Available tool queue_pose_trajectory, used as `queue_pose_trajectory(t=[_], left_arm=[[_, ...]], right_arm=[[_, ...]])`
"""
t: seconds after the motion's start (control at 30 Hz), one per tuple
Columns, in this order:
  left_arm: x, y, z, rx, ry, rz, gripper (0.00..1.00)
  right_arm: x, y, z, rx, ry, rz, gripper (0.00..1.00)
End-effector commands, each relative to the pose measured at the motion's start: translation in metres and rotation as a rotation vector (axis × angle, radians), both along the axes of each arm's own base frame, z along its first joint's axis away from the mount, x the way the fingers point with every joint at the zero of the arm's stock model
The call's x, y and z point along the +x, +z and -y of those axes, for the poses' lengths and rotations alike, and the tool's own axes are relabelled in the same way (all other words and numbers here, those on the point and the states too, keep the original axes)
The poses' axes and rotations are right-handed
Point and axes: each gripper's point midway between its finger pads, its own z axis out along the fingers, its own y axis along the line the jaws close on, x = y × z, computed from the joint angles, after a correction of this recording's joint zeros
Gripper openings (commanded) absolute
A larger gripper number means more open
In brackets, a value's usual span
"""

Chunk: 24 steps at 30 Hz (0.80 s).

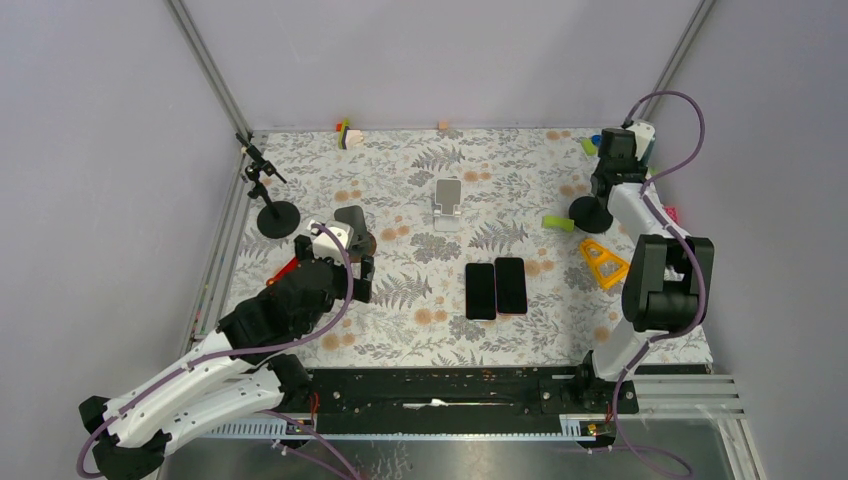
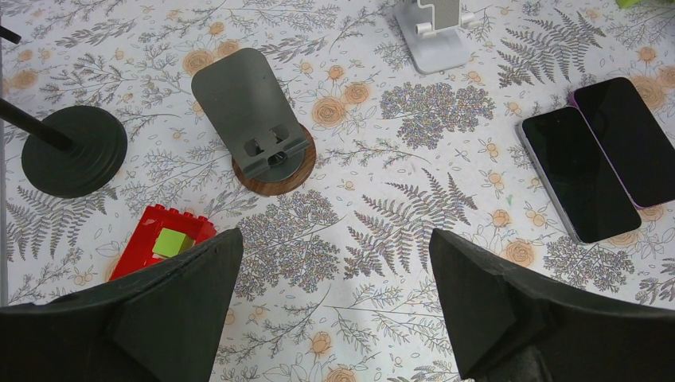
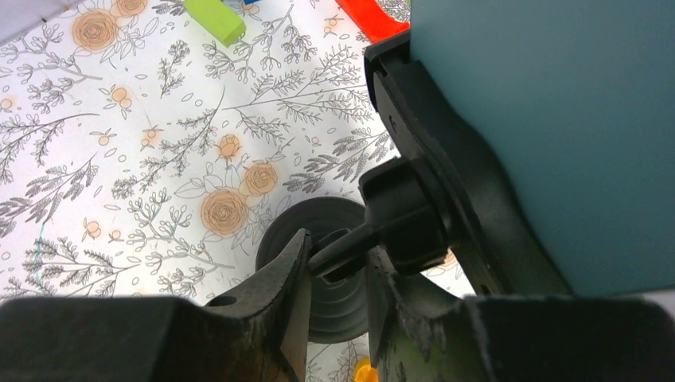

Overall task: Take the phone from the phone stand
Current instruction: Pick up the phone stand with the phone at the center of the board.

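Observation:
The robot's right gripper will let go of the black phone stand on the cloth (image 1: pixel 433 284) between the grey stand and the dark phones.
A teal-backed phone (image 3: pixel 557 119) sits clamped in a black phone stand (image 3: pixel 434 151) at the far right of the table; it also shows in the top view (image 1: pixel 643 138). The stand's round base (image 1: pixel 589 212) rests on the cloth. My right gripper (image 3: pixel 338 267) is closed around the stand's thin stem well above the base (image 3: pixel 318 219); in the top view it (image 1: pixel 607 175) is beside the phone. My left gripper (image 2: pixel 334 239) is open and empty, hovering over the cloth at the left (image 1: pixel 358 275), far from the phone.
A grey stand on a wooden disc (image 2: pixel 267 135) and a white stand (image 2: pixel 434 32) hold nothing. Two dark phones (image 1: pixel 481 290) (image 1: pixel 511 285) lie flat mid-table. A black pole stand (image 1: pixel 275 215), red brick (image 2: pixel 159 239), green block (image 1: pixel 558 223) and orange triangle (image 1: pixel 603 262) lie around.

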Motion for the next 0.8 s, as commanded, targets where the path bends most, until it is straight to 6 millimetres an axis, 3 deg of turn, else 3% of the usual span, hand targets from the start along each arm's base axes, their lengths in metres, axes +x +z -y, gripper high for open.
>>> queue_pose_trajectory(t=[0.0,0.37,0.6,0.77], left_arm=[[0.005,0.008,0.000,-0.017,0.020,0.029,0.99],[0.005,0.008,0.000,-0.019,0.017,0.028,0.99],[0.005,0.008,0.000,-0.020,0.024,0.029,0.99],[0.007,0.008,-0.003,-0.013,0.049,0.024,0.99]], right_arm=[[0.003,0.075,0.002,-0.023,-0.003,0.183,0.00],[0.001,0.101,-0.023,-0.111,0.088,0.226,0.00],[-0.001,0.146,-0.073,-0.148,0.189,0.292,0.00],[-0.020,0.164,-0.117,-0.074,0.249,0.287,0.00]])
